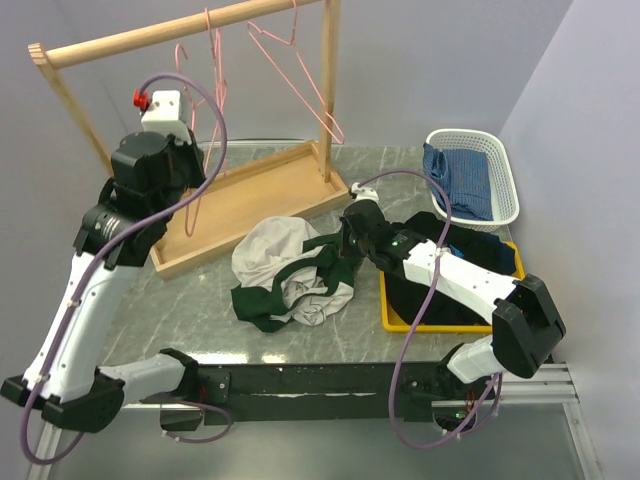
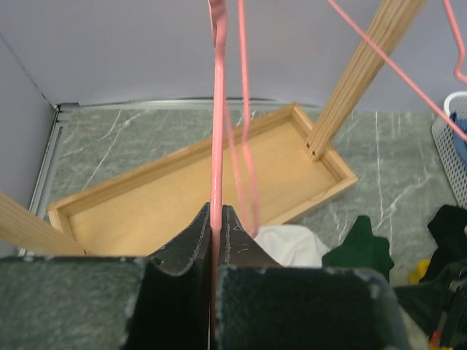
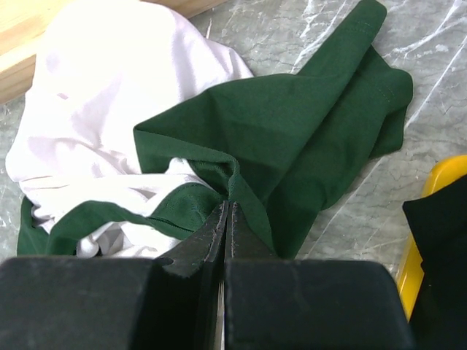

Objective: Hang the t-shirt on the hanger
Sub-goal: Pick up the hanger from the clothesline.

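Note:
The robot's right gripper pinches the t-shirt's green collar into a closed fold, so it should open and take just the collar's edge (image 3: pixel 188 204) to let the hanger in.
The t-shirt (image 1: pixel 285 270) lies crumpled on the table, cream-white with dark green sleeves; it also shows in the right wrist view (image 3: pixel 109 95). My right gripper (image 1: pixel 346 236) (image 3: pixel 227 206) is low at the shirt's right edge, shut on a fold of its green fabric. My left gripper (image 1: pixel 196 150) (image 2: pixel 216 211) is raised beside the wooden rack, shut on the wire of a pink hanger (image 1: pixel 213 55) (image 2: pixel 218 109) that is already off the rack's bar. Another pink hanger (image 1: pixel 300 80) hangs further right on the bar.
The wooden rack stands in a shallow wooden tray (image 1: pixel 250 195) at the back left. A white basket (image 1: pixel 505 170) holds a blue checked cloth. A yellow tray (image 1: pixel 388 310) with dark clothes sits under my right arm.

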Robot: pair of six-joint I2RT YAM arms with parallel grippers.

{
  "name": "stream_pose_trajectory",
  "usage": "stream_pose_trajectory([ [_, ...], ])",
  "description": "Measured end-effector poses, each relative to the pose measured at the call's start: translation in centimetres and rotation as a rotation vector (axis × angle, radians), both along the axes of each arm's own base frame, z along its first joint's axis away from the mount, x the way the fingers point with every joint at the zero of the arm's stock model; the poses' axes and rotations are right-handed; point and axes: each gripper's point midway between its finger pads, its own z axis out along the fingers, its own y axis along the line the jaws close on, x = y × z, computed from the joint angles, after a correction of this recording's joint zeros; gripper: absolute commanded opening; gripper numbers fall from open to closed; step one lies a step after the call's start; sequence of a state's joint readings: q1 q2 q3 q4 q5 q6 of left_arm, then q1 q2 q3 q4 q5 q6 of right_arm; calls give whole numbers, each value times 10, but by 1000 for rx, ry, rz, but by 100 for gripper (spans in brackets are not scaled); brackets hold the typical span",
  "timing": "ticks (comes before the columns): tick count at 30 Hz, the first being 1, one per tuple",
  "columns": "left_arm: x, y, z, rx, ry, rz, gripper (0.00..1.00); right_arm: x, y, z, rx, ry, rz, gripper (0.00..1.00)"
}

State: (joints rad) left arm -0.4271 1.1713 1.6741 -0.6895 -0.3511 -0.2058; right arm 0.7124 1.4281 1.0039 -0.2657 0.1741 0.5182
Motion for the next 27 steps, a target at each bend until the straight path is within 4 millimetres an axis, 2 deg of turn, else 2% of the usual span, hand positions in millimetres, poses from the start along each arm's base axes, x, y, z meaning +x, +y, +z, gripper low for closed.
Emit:
stream_pose_trajectory([
  [4,-19,6,-16,18,6,-25,1,0,0,0,-4,-1,7,2],
  [7,-38,14,-19,19,-8,-27,1,0,0,0,-7,-2,11,3],
  [11,-74,31,-28,-6,-18,-14,1,0,0,0,-9,-3,13,4],
  [14,-99,44,-52,-33,11,9,1,-2,-1,-2,-12,-2,15,7],
  [16,-110,43,-71,-56,41,-10,1,-4,-2,-4,-17,1,18,9],
  [21,-141,27,-143,-119,192,-113,1,-12,-8,-5,-16,-3,22,29],
  [22,-148,24,-155,-136,218,-133,1,-14,-9,-6,-17,-3,24,39],
  [25,-170,14,-172,-186,260,-212,1,-16,-7,-6,-21,-6,28,50],
  [27,-182,6,-172,-222,266,-273,1,-19,-6,-7,-32,-11,29,50],
])
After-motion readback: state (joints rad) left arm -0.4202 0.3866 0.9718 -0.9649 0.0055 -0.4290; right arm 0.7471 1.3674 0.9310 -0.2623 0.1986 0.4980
